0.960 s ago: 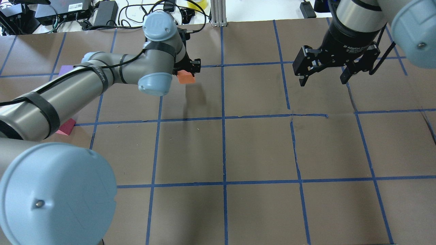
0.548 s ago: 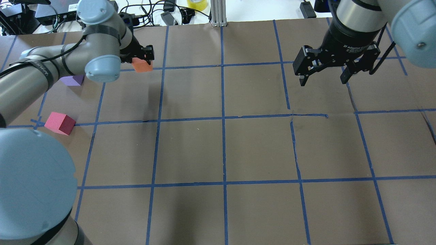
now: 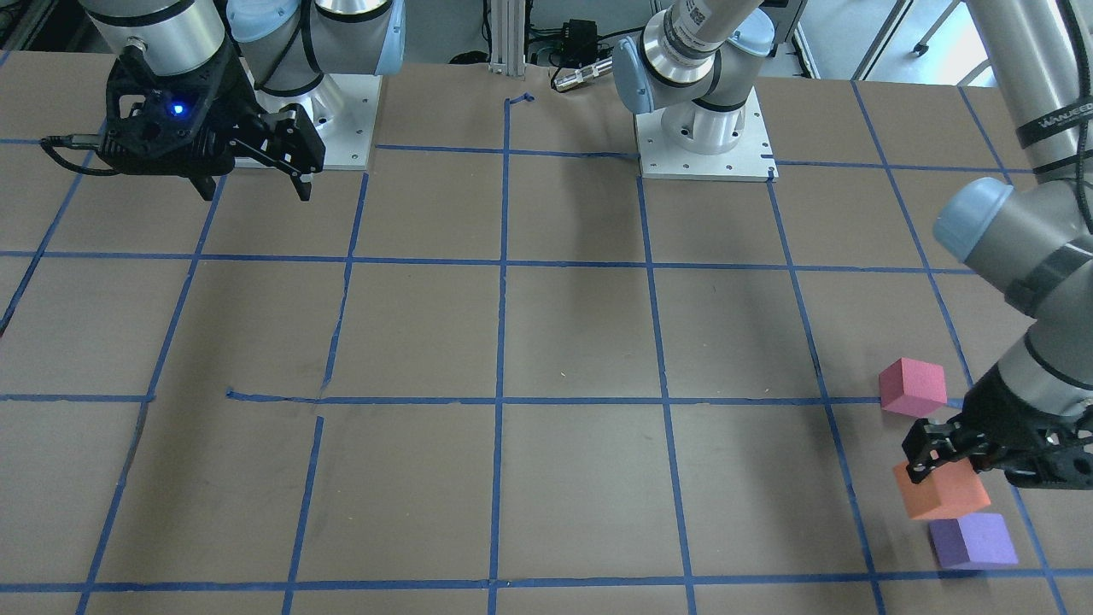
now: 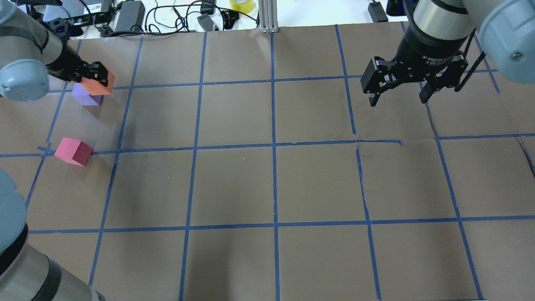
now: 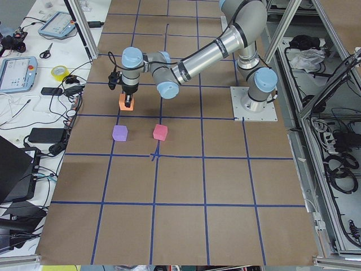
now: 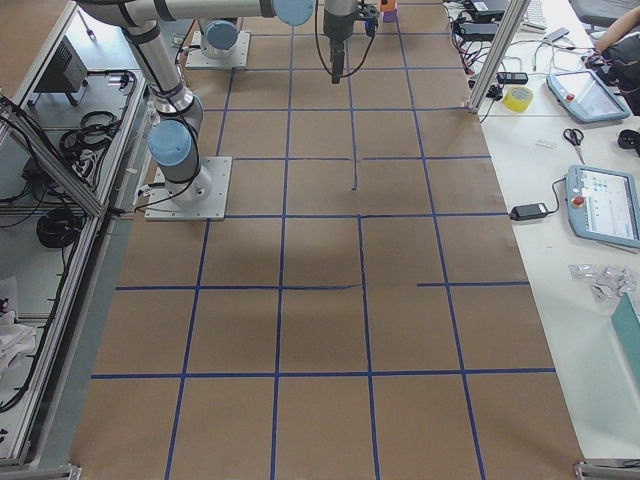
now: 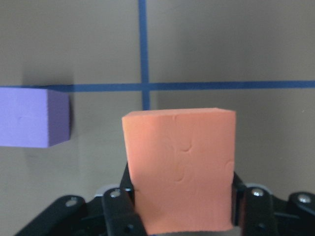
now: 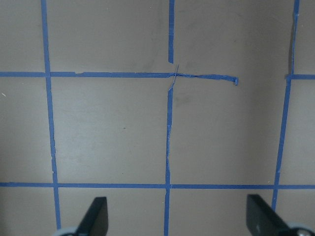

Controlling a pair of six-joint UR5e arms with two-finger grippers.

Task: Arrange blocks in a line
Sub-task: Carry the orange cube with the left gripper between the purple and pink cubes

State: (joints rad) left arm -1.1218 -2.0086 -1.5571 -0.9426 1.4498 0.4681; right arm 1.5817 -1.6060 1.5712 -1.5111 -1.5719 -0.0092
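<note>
The robot's left gripper should release the orange cube on the table (image 3: 933, 480) between the pinkish-red cube and the purple cube.
My left gripper (image 4: 92, 77) is shut on the orange cube (image 4: 99, 83) and holds it well above the table, close beside the purple cube (image 4: 85, 97). In the left wrist view the orange cube (image 7: 179, 169) sits between the fingers, with the purple cube (image 7: 32, 123) to its left. The pinkish-red cube (image 4: 74, 151) lies apart, nearer the robot, on a tape line between crossings. The front view shows the pinkish-red cube (image 3: 913, 387), the orange cube (image 3: 941, 491) and the purple cube (image 3: 973, 540) roughly in a row. My right gripper (image 4: 397, 99) is open and empty, hovering at the far right.
Brown paper with a blue tape grid (image 4: 274, 144) covers the table. Cables, power bricks and a tape roll (image 4: 241, 5) lie beyond the far edge. An aluminium post (image 4: 267, 16) stands at the back middle. The arm bases (image 3: 704, 137) are bolted at the robot's side.
My left arm has swung far to the left with the orange cube, from the back middle to beside the purple cube. The right arm has not moved.
</note>
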